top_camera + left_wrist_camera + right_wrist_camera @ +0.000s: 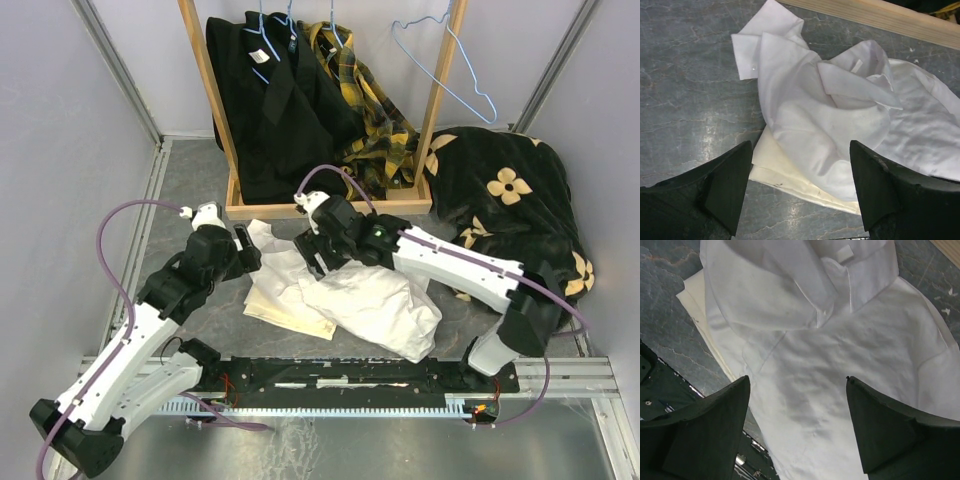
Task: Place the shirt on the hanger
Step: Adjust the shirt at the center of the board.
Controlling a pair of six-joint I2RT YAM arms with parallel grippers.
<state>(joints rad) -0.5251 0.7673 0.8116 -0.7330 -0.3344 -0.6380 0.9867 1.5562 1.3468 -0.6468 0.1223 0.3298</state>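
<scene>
I will close my right gripper on the tip of the turned-up collar (316, 252) (822, 319) of the white shirt, ready to lift it.
The white shirt (370, 305) lies crumpled on the grey table, its collar (860, 87) turned up, partly on top of a cream folded cloth (285, 305). An empty light-blue hanger (440, 82) hangs from the rack at the upper right. My left gripper (252, 250) hovers open just over the shirt's left end, cloth (830, 115) showing between its fingers (801, 145) but not pinched. Over the shirt's middle, my right gripper (315, 255) also stands open, with the shirt front (850, 350) spread below its fingers (798, 378).
A wooden rack base (330, 208) stands just behind the shirt, with black garments (280, 100) and a plaid one (375, 110) on blue hangers. A black flower-print cloth (510, 190) is heaped at the right. A black rail (350, 375) runs along the near edge.
</scene>
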